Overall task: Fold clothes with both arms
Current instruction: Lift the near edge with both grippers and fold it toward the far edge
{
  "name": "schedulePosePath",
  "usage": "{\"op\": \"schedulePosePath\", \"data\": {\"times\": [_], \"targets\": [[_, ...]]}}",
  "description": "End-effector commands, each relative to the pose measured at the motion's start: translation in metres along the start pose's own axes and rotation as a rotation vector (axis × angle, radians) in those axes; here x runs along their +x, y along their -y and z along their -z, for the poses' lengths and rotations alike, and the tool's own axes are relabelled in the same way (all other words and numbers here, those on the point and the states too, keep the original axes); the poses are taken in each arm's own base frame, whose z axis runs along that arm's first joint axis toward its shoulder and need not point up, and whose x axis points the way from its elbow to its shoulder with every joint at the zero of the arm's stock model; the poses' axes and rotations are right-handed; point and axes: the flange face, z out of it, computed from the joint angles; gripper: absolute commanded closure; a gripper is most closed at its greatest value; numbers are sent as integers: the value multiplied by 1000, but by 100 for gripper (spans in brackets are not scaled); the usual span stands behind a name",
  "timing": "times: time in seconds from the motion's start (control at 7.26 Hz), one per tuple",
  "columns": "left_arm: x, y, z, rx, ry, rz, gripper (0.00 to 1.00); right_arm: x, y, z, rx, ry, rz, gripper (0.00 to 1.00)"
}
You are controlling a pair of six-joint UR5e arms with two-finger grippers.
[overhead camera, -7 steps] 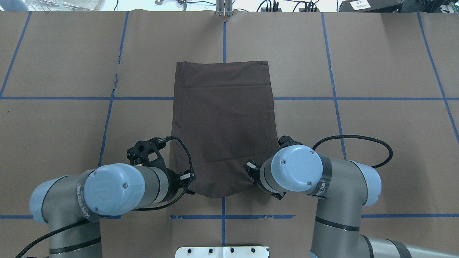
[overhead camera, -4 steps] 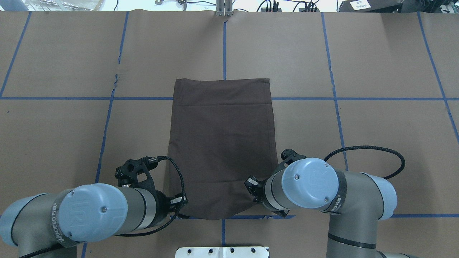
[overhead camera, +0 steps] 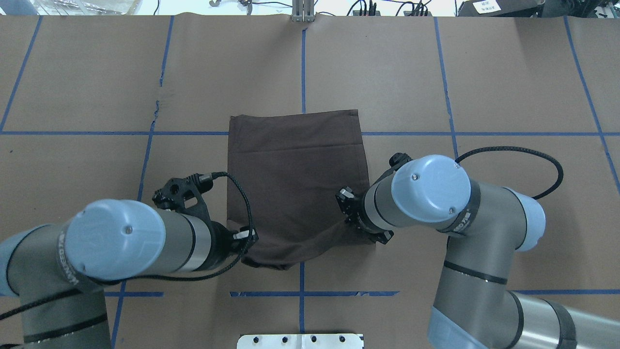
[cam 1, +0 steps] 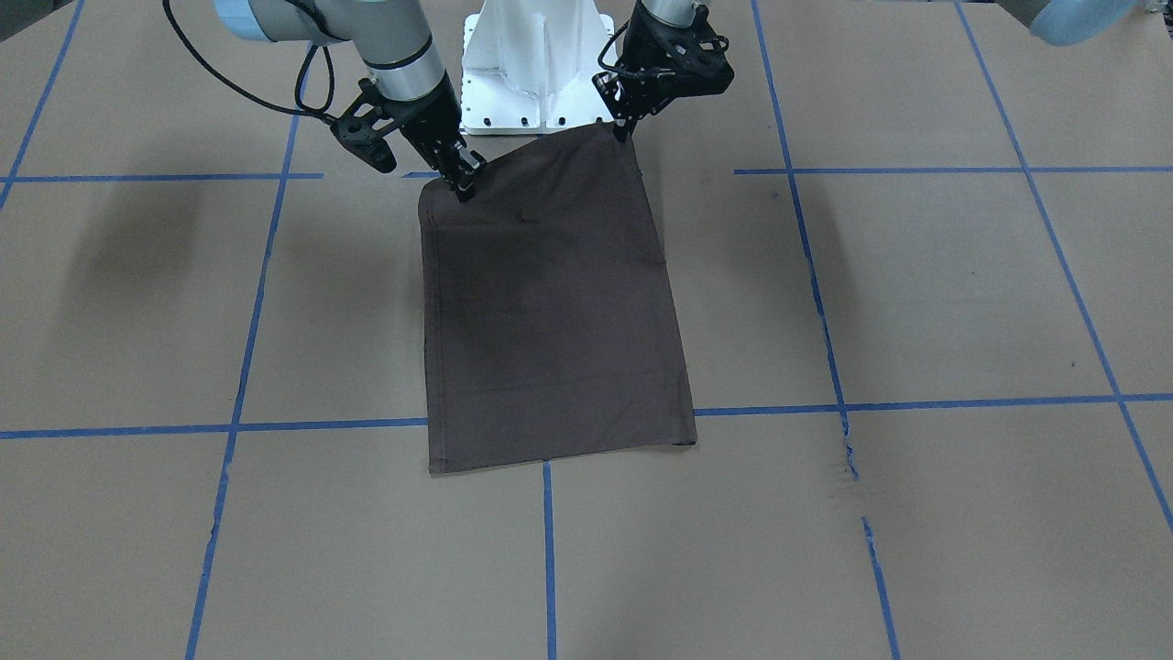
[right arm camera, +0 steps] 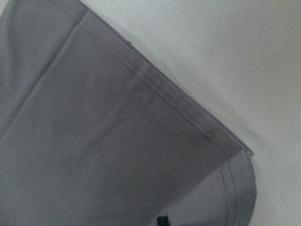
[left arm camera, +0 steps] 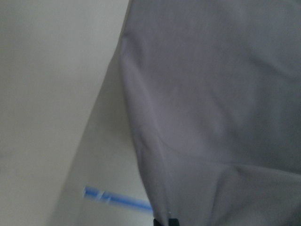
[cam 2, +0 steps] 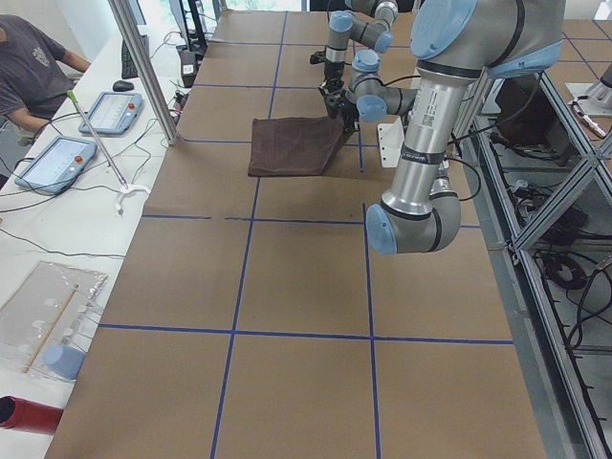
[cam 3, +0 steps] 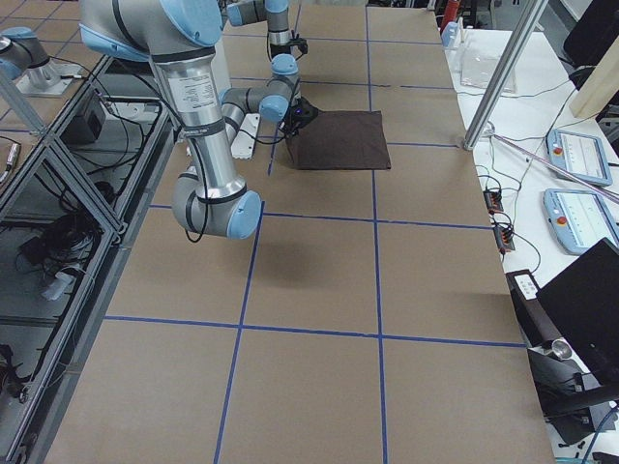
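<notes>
The robot's left gripper needs to let go of the T-shirt's raised corner on the flat cloth, about midway point(cam 1: 668, 320) along the T-shirt's side edge.
The clothes are one dark brown T-shirt point(overhead camera: 295, 179), folded into a long rectangle on the brown paper table point(overhead camera: 508, 97). Its far edge lies flat. Its near edge is raised off the table and sags between the two grippers. My left gripper point(overhead camera: 248, 241) is shut on the near left corner. My right gripper point(overhead camera: 349, 218) is shut on the near right corner, slightly farther forward. In the front-facing view the left gripper point(cam 1: 625, 128) and right gripper point(cam 1: 465, 186) hold the shirt point(cam 1: 550, 312) at its top corners. Both wrist views are filled with the cloth point(left arm camera: 211, 94) and its stitched hem point(right arm camera: 155, 89).
The white pedestal base point(cam 1: 536, 64) stands just behind the raised edge. Blue tape lines point(overhead camera: 301, 63) grid the table. A metal pole point(cam 2: 143, 67), tablets point(cam 2: 53, 163) and a seated person point(cam 2: 24, 62) are at the far side.
The shirt was first dragged toward the robot. Both grippers have since lifted its near edge and carried it forward, the right one farther. The near edge now sags between them.
</notes>
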Motion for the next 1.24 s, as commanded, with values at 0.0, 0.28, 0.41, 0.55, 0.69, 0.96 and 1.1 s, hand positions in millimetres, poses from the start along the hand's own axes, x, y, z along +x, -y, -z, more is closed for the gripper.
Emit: {"op": "schedulePosePath", "data": {"times": [0.0, 0.28, 0.41, 0.55, 0.69, 0.96, 1.1], "targets": [[15, 97, -22, 99, 16, 48, 100, -69, 59, -10, 42, -6, -39, 100], [10, 152, -69, 146, -9, 77, 100, -99, 100, -58, 63, 30, -49, 100], [10, 160, -73, 154, -14, 81, 100, -116, 103, -64, 68, 34, -49, 100], [13, 159, -72, 154, -19, 81, 100, -133, 99, -66, 69, 36, -52, 100], [16, 162, -69, 157, -23, 83, 100, -138, 98, -64, 70, 40, -53, 100], [24, 185, -81, 183, -2, 107, 100, -162, 101, -71, 83, 32, -62, 77], [37, 241, -97, 236, 6, 141, 83, -200, 125, -84, 119, 17, -94, 19]]}}
